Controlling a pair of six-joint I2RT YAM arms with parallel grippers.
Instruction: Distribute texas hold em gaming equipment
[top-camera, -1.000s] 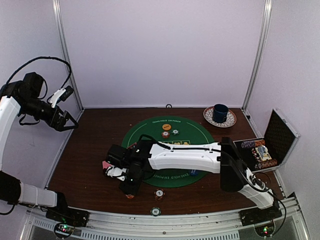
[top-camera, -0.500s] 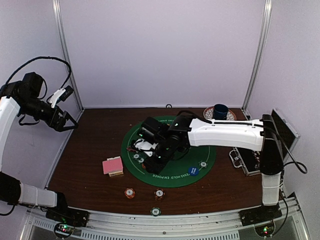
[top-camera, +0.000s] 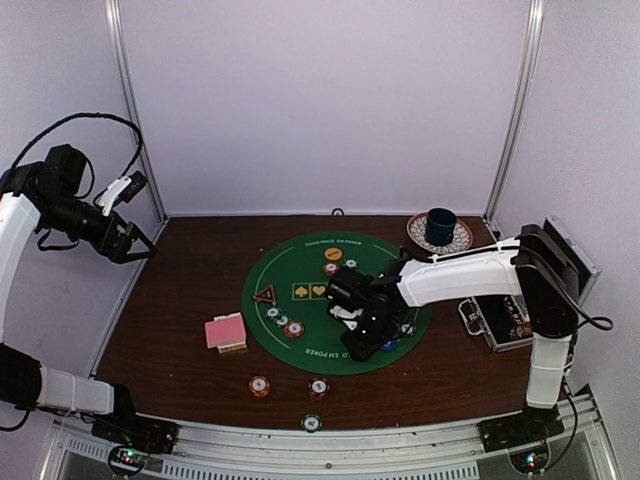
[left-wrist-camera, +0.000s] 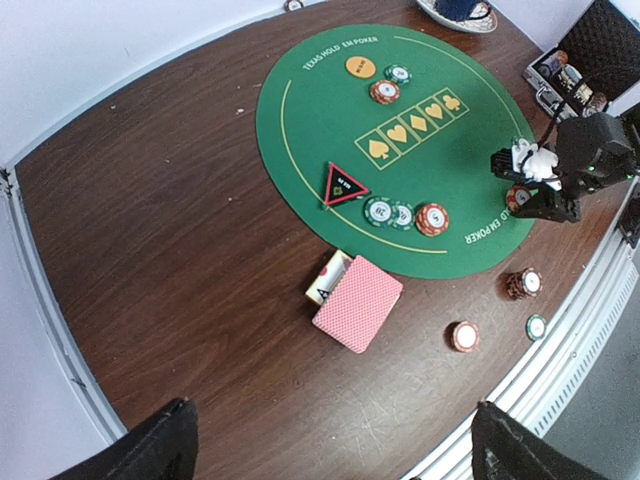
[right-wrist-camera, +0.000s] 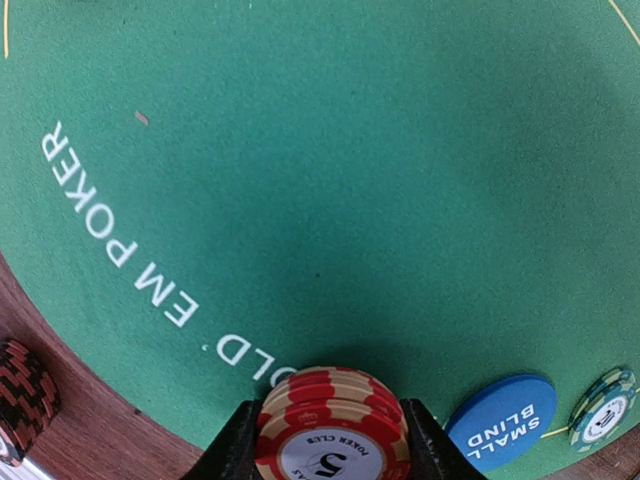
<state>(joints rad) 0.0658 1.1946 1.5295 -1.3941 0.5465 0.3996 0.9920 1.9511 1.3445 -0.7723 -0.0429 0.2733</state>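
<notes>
The small stack of red-and-cream chips on the green mat (top-camera: 363, 349) (right-wrist-camera: 370, 430) will be let go by my right gripper close beside the blue disc. The chips are now held low over the mat.
My right gripper (top-camera: 358, 345) is low over the green poker mat (top-camera: 300, 262), at its front right. It is shut on a small stack of red-and-cream chips (right-wrist-camera: 332, 432), held between both fingers. A blue "small blind" disc (right-wrist-camera: 500, 420) and a green chip (right-wrist-camera: 605, 405) lie just right of it. My left gripper (top-camera: 135, 250) is open and empty, raised high at the far left. From there I see the pink-backed cards (left-wrist-camera: 357, 303), the red-black triangle marker (left-wrist-camera: 343, 185), three chips (left-wrist-camera: 402, 215) beside it, and an orange disc (left-wrist-camera: 360, 66).
Three loose chips or stacks lie on the wood in front of the mat (top-camera: 259, 385) (top-camera: 318, 387) (top-camera: 312, 423). A dark blue cup (top-camera: 440, 225) stands on its saucer at the back right. The black case (top-camera: 520, 300) lies open at the right edge.
My right arm has swung from the front left of the table across the mat to its front right. The triangle marker and chips on the mat's left now show. The left arm has not moved.
</notes>
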